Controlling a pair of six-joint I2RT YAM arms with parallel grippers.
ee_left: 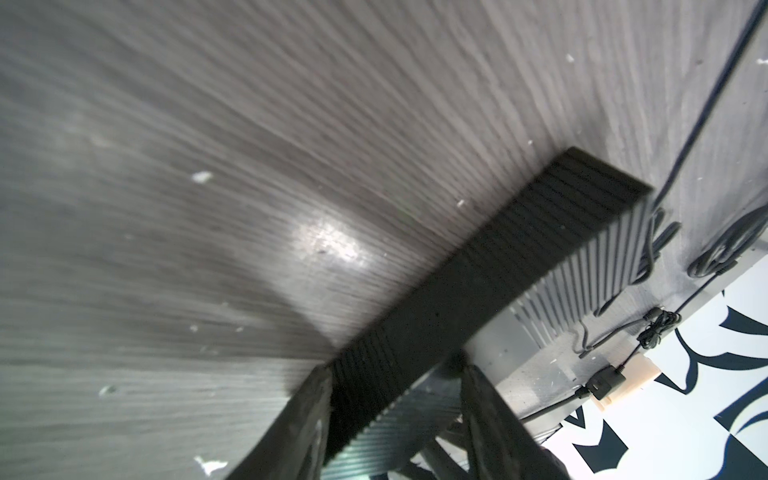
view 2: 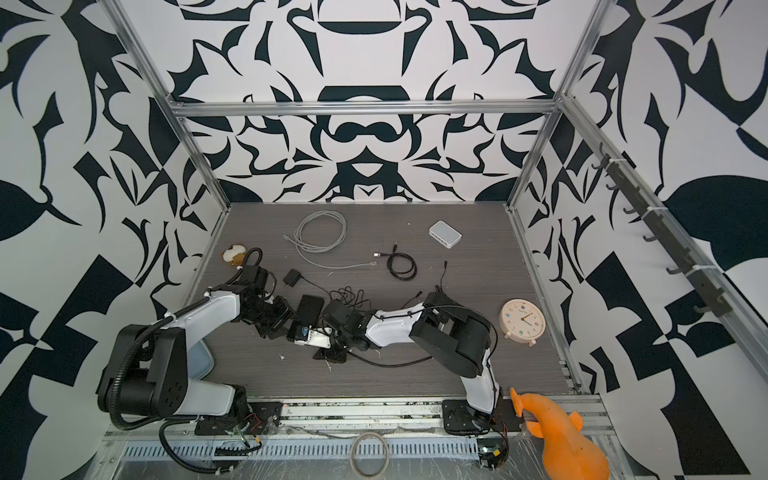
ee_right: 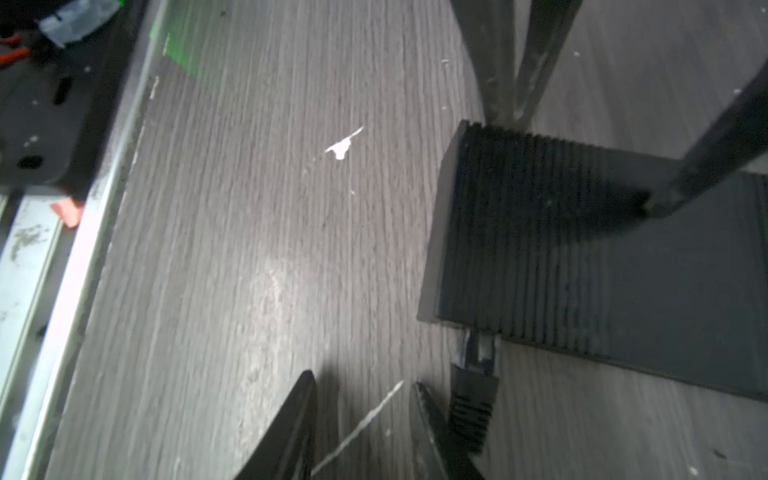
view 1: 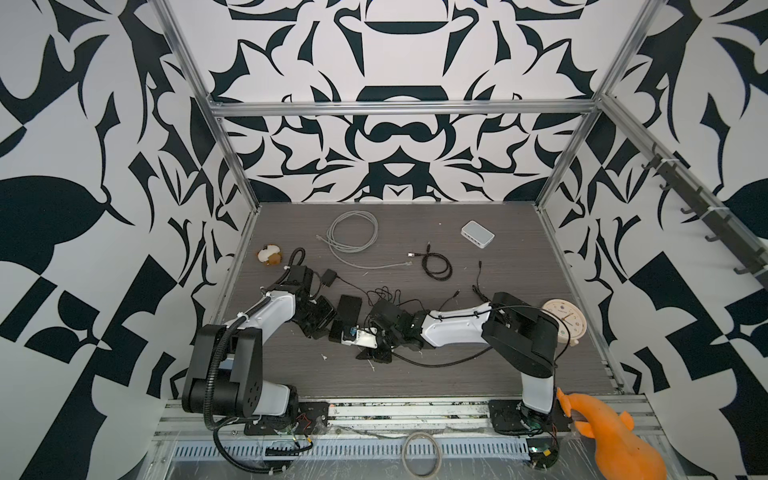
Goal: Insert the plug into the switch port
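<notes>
The plug's clear tip shows outside the switch port, so the robot's right gripper should move over, close on the plug's black body (ee_right: 472,406) and push it in.
The switch (view 1: 349,309) is a black ribbed box on the grey table, between the two arms in both top views. My left gripper (ee_left: 395,365) is shut on one end of the switch (ee_left: 478,270); in the right wrist view its fingers (ee_right: 690,174) press on the switch (ee_right: 582,270). The black plug (ee_right: 476,374) has its clear tip inside a port on the switch's side face, and its cable trails back past my right gripper. My right gripper (ee_right: 363,380) is open just beside the plug, with only bare table between its fingers. In a top view it sits at the switch's near end (view 1: 353,337).
A grey coiled cable (view 1: 353,235), a white box (view 1: 478,234) and a black coiled cable (view 1: 436,264) lie further back. A black adapter (view 1: 328,277) and tangled black leads (view 1: 386,296) lie behind the switch. A clock (view 1: 563,322) stands right, an orange toy (view 1: 602,432) front right.
</notes>
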